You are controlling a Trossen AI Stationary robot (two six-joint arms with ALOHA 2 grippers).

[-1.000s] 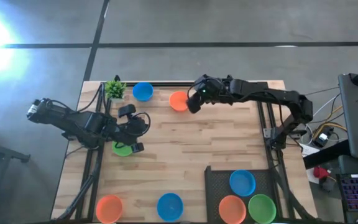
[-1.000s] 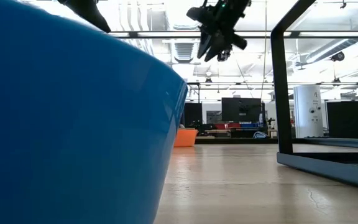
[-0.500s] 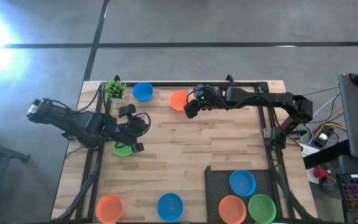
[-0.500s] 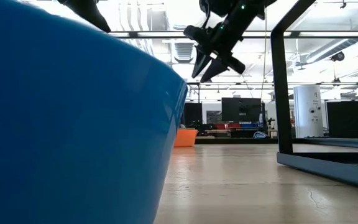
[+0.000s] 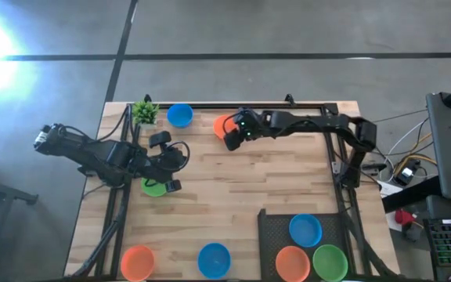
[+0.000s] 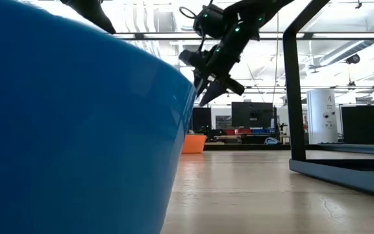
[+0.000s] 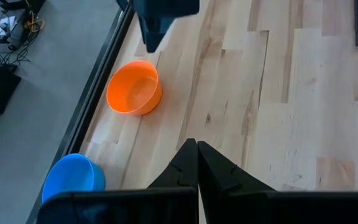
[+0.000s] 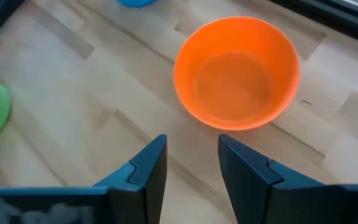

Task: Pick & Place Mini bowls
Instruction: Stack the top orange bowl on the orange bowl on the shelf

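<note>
Next, my right gripper will grab the rim (image 5: 234, 128) (image 8: 278, 114) of the far orange mini bowl, on the side facing the right arm's base.
An orange mini bowl (image 5: 222, 124) stands upright on the table near the far edge, also seen in the right wrist view (image 8: 237, 71). My right gripper (image 5: 232, 141) hangs open just above and on the near side of it, fingers slanting down (image 8: 191, 155), touching nothing. A blue mini bowl (image 5: 180, 115) stands left of the orange one. A green mini bowl (image 5: 154, 188) sits by my left gripper (image 5: 180, 154), which hovers shut and empty (image 7: 197, 155) over the left half of the table. Orange (image 5: 138, 261) and blue (image 5: 214, 258) mini bowls stand at the near edge.
A dark tray (image 5: 272, 227) at the near right holds blue (image 5: 305, 229), orange (image 5: 292, 261) and green (image 5: 330, 262) bowls. A small potted plant (image 5: 145, 111) stands at the far left corner. The near blue bowl (image 6: 76, 130) fills the left of the low view. Bare wood lies mid-table.
My right gripper has come down and toward the table's left and near side, closing in on the orange bowl at the far edge, and its fingers have tipped further downward. The bowls lie where they were.
</note>
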